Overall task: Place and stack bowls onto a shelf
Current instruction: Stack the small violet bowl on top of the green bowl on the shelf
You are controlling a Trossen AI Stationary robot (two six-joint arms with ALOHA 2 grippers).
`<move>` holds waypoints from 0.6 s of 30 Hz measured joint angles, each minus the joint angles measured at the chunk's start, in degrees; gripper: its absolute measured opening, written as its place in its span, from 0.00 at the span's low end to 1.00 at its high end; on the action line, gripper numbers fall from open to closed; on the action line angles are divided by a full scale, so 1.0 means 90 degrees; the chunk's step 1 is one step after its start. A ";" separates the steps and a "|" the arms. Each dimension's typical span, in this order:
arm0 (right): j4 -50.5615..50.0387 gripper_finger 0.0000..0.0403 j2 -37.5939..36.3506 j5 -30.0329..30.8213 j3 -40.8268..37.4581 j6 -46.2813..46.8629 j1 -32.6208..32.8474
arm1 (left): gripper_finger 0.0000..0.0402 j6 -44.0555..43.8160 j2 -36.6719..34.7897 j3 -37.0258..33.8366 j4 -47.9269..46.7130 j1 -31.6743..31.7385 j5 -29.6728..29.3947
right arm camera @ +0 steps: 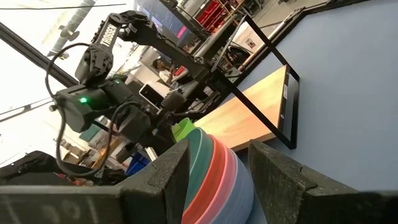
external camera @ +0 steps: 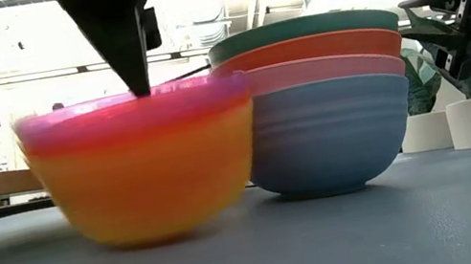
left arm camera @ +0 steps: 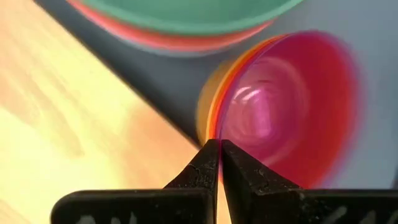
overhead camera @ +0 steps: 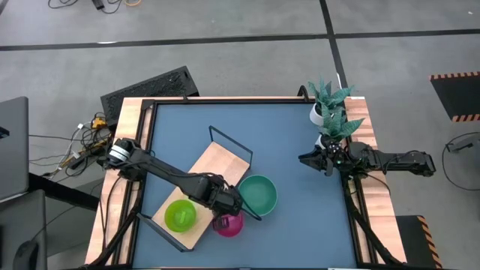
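I will set the stack of small bowls flat, since it slants from my left gripper's pinch, and take hold again of the stack's shelf-side rim [left arm camera: 220, 119] before lifting.
A nested stack of small bowls, pink on top over red, orange and yellow [external camera: 145, 172], stands on the blue table just off the near end of the light-wood shelf [overhead camera: 214, 169]. My left gripper [left arm camera: 219, 149] is shut on this stack's rim [overhead camera: 227, 223]. Beside it sits a stack of larger bowls, teal over orange, pink and pale blue [external camera: 323, 107]. A lime bowl [overhead camera: 180, 215] rests on the shelf board. My right gripper [right arm camera: 221, 180] hangs open by the table's right edge [overhead camera: 309, 159], touching nothing. My left gripper pinches the pink bowl's rim [left arm camera: 214, 132] on the side facing the shelf, with one finger [left arm camera: 239, 171] inside the bowl and the other [left arm camera: 200, 168] outside. The fingers come from above, pointing down [external camera: 132, 68]. The stack stays upright; whether its base is on the table I cannot tell.
The shelf's black wire frame [overhead camera: 232, 142] stands up at its far end. A white pot with a green plant [overhead camera: 330, 109] sits at the far right corner, close to my right arm. Bare blue table [overhead camera: 300, 232] lies near and to the right of the bowls.
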 joint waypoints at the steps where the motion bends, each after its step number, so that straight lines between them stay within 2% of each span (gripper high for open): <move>1: 0.0001 0.47 0.0001 -0.0001 0.0001 -0.0002 0.0000 | 0.00 -0.0001 0.0000 0.0023 0.0000 0.0001 0.0015; 18: 0.0001 0.47 0.0000 0.0001 0.0000 0.0000 0.0000 | 0.00 0.0006 0.0000 0.0629 -0.0897 -0.0001 0.0100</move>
